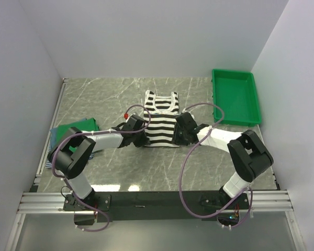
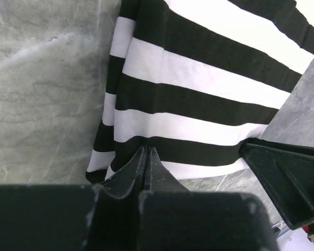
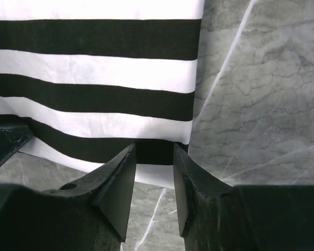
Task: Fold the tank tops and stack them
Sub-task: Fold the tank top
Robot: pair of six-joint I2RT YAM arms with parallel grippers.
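Observation:
My left gripper is closed on the striped top just inward of its corner (image 2: 107, 174), so next I should drag the top toward my base, and only then open and fold its near edge toward the straps.
A black-and-white striped tank top (image 1: 161, 121) lies flat in the middle of the marble table, straps toward the far wall. My left gripper (image 1: 142, 133) is at its near left corner. In the left wrist view its jaws (image 2: 147, 151) are pressed together on the hem of the striped cloth (image 2: 199, 89). My right gripper (image 1: 179, 137) is at the near right corner. In the right wrist view it (image 3: 154, 157) stands open, one finger on either side of the hem of the striped top (image 3: 94, 68). A folded pile with a green tank top (image 1: 83, 126) on top sits at the left.
A rigid green plastic bin (image 1: 235, 99) stands at the far right by the wall. A blue-striped cloth edge (image 1: 56, 140) pokes out under the green pile. White walls close in the table on three sides.

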